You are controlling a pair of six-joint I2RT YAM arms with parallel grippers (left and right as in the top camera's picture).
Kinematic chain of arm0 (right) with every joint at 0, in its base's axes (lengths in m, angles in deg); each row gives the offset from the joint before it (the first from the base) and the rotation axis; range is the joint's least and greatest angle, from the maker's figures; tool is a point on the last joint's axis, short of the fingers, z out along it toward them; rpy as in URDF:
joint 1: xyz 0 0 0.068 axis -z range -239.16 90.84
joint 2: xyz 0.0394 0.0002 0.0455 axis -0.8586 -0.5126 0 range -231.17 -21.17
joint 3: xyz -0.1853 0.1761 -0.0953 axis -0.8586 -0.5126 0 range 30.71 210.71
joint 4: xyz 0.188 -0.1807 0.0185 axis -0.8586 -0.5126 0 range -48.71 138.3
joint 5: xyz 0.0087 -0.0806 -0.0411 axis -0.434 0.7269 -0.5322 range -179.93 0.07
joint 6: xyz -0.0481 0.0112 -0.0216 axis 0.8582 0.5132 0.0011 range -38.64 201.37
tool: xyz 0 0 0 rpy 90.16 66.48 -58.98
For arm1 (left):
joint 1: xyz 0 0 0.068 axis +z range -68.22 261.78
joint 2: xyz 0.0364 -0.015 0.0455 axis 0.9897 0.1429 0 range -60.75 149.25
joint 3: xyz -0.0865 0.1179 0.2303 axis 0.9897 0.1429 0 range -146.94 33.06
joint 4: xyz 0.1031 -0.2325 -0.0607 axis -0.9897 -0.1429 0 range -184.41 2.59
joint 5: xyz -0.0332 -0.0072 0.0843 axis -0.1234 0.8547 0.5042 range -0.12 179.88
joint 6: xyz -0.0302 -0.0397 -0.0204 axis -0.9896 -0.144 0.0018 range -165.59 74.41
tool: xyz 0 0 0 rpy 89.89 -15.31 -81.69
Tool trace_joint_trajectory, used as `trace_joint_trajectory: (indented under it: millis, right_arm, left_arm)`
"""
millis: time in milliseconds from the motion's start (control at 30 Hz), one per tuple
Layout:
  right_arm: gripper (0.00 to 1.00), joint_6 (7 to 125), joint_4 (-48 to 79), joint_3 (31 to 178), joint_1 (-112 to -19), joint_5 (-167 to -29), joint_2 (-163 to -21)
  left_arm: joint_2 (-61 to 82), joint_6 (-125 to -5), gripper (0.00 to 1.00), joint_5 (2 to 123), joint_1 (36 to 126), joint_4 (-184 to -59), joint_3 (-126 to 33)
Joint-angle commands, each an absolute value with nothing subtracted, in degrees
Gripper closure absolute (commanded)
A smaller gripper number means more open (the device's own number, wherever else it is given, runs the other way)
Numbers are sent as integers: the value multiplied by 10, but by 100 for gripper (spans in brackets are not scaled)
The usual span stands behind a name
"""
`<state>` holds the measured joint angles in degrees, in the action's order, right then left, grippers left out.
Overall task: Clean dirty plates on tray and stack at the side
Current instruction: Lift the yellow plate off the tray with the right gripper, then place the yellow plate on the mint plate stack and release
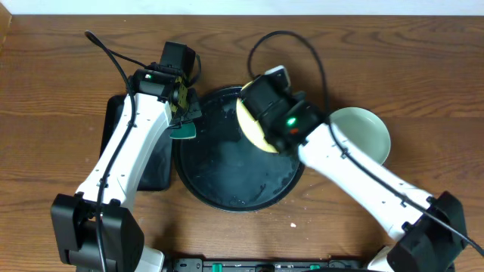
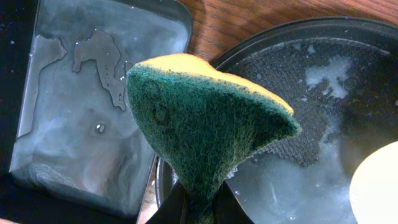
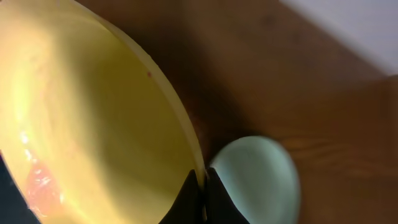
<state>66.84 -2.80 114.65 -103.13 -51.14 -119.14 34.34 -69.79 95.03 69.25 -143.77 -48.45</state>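
Note:
Next, I let go of the pale yellow plate, now tilted above the tray's far part, with my right gripper on top of the mint-aqua plate (image 1: 355, 139) (image 3: 255, 182) beside the round tray.
The large round black tray (image 1: 227, 177) is wet and soapy, and also shows in the left wrist view (image 2: 298, 37). My right gripper (image 3: 200, 186) is shut on the rim of the pale yellow plate (image 1: 253, 125), holding it tilted above the tray's far right part; the plate fills the left part of the right wrist view (image 3: 81, 118). A mint-aqua plate (image 1: 367, 130) lies on the table to the right of the tray, seen also in the right wrist view (image 3: 255, 177). My left gripper (image 2: 200, 208) is shut on a green-and-yellow sponge (image 2: 205, 112) over the tray's left rim (image 1: 184, 130).
A smaller black rectangular tray (image 1: 155, 162), wet, lies left of the round tray, mostly under my left arm; it shows in the left wrist view (image 2: 93, 106). Brown wooden table all around; a small white speck (image 1: 293, 224) lies in front of the tray.

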Motion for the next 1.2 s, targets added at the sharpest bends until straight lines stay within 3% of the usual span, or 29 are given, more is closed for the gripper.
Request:
trace_joint_trajectory:
  millis: [0, 400, 733, 1000, 1167]
  right_arm:
    - [99, 673, -28, 1150, -1081, -321, -1170]
    - [99, 673, -27, 1150, -1186, -68, -1166]
    - [99, 673, -28, 1150, -1205, -41, -1166]
    - [99, 587, -94, 1149, -1170, -283, -1167]
    - [99, 570, -91, 1135, -1092, -554, -1168]
  left_arm:
    - [344, -697, 92, 964, 695, -1437, -484]
    - [344, -697, 92, 964, 695, -1437, -484]
    - [344, -697, 92, 964, 695, -1437, -484]
    - [344, -697, 92, 964, 695, -1437, -484]
    - [344, -697, 92, 964, 695, -1437, -484]
